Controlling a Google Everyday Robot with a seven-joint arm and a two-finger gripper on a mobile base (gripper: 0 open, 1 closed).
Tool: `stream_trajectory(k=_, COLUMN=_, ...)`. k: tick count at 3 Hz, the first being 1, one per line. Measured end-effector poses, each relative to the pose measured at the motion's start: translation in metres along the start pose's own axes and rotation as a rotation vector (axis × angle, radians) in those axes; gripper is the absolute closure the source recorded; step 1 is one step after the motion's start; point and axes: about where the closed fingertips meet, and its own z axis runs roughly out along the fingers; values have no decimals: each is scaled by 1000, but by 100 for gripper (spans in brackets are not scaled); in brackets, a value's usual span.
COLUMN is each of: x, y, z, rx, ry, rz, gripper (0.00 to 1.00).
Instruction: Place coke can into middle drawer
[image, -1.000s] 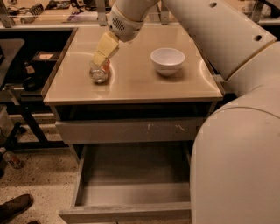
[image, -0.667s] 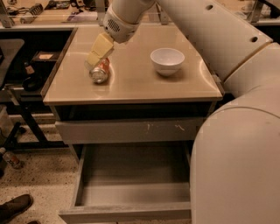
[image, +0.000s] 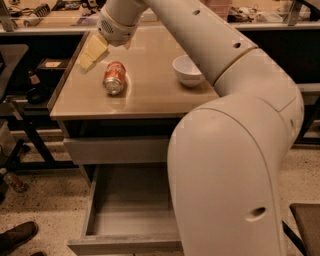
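Note:
The coke can's red body (image: 115, 72) is my gripper's next place to go. It should close there, toward the end opposite the can's silver end.
The coke can (image: 114, 78) lies on its side on the tan cabinet top (image: 150, 97), left of centre, with its silver end toward me. My gripper (image: 93, 52) hangs above the top's left edge, just up and left of the can and apart from it; nothing shows in it. The middle drawer (image: 131, 212) is pulled out below the cabinet front, and its smooth grey inside holds nothing. My white arm hides the drawer's right part.
A white bowl (image: 187, 70) stands on the top, right of the can. A closed grey drawer front with scuff marks (image: 117, 149) sits above the open drawer. Dark shelving (image: 30, 75) stands to the left. A shoe (image: 17, 236) rests on the speckled floor at bottom left.
My gripper has moved left and slightly up, from right over the can to beside the top's left edge. The can lies where it was.

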Motion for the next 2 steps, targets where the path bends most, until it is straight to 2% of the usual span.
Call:
stream_trajectory(k=1, x=-6, y=-6, z=22, rx=-2, ry=47, rz=43, gripper=0)
stream_trajectory(k=2, x=-5, y=-6, z=24, rx=-9, ry=39, rz=45, gripper=0)
